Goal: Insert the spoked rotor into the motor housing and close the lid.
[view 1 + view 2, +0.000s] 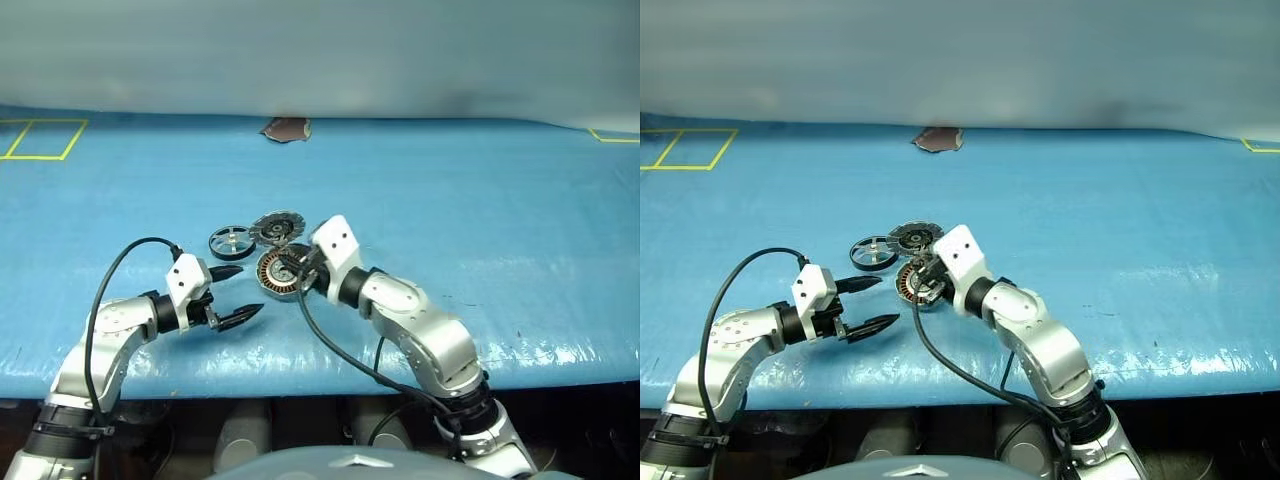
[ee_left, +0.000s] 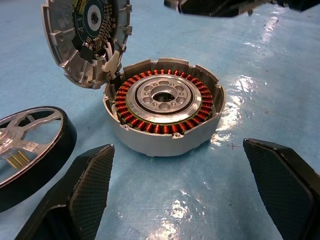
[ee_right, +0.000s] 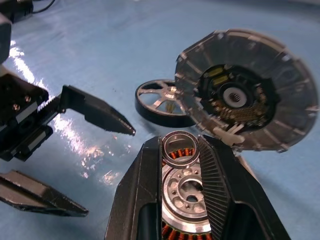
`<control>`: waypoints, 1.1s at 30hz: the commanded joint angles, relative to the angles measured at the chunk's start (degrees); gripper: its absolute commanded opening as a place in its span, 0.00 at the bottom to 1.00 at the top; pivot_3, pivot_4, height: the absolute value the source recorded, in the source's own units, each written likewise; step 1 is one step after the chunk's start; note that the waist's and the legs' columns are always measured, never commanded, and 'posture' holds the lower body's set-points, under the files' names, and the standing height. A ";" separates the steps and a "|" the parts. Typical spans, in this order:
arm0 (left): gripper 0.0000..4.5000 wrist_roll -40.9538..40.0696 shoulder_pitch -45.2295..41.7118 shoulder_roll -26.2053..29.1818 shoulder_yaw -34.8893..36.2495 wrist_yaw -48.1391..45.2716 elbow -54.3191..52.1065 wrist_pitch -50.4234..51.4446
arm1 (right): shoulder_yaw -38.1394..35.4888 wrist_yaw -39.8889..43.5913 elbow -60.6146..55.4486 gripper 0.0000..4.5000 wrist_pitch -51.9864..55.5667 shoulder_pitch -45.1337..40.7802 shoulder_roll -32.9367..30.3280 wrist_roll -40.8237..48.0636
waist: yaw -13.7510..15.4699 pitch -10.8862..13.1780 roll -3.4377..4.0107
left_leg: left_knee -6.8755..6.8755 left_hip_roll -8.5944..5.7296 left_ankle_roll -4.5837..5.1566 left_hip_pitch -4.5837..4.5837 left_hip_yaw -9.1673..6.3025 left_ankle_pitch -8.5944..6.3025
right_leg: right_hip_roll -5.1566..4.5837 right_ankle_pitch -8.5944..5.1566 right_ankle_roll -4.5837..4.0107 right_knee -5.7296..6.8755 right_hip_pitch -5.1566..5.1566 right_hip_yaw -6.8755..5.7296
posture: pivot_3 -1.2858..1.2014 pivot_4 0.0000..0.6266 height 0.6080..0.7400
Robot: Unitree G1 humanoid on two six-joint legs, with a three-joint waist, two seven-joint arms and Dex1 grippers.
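Observation:
The small silver ring, now held over the motor housing, will be let go by my right gripper in the motor housing's centre hole (image 1: 281,270) (image 3: 191,189), inside the copper windings of the motor housing.
The motor housing (image 2: 162,107) lies on the blue table with its copper windings showing. Its lid (image 2: 87,35) stands tilted up on the hinge, segmented inner face showing. The spoked rotor (image 1: 231,241) lies flat just left of the lid. My right gripper (image 3: 180,145) hovers over the housing and hides part of it in the head views. Its fingers are shut on a small silver ring (image 3: 180,148). My left gripper (image 1: 250,290) is open to the left of the housing, near the table's front edge, pointing at it with nothing between its fingers.
The blue covering (image 1: 480,220) spreads wide to the right and behind the parts. A yellow tape square (image 1: 45,138) marks the far left corner. A brown patch (image 1: 286,129) sits at the far edge. The table's front edge (image 1: 300,375) runs just below both arms.

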 commanded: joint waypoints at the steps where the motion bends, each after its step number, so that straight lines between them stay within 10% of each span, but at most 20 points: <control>1: 1.00 -0.48 -0.33 0.10 1.34 0.48 -2.40 -0.64 | 1.04 0.69 3.00 0.16 -1.94 -1.68 0.36 -0.60 | -0.01 0.00 0.00 | 0.02 0.00 0.00 -0.01 0.00 0.00 | 0.00 0.00 0.00 0.00 0.00 0.00 | 0.52 0.24 1.00; 33: 1.00 -0.23 -0.23 0.15 1.13 1.65 -2.34 -1.17 | 1.40 0.09 11.96 0.16 -4.59 -2.29 2.17 -3.58 | -0.08 0.00 0.00 | 0.02 0.02 0.00 0.00 0.01 0.00 | 0.03 0.14 0.13 0.04 -0.03 0.01 | 0.52 0.24 1.00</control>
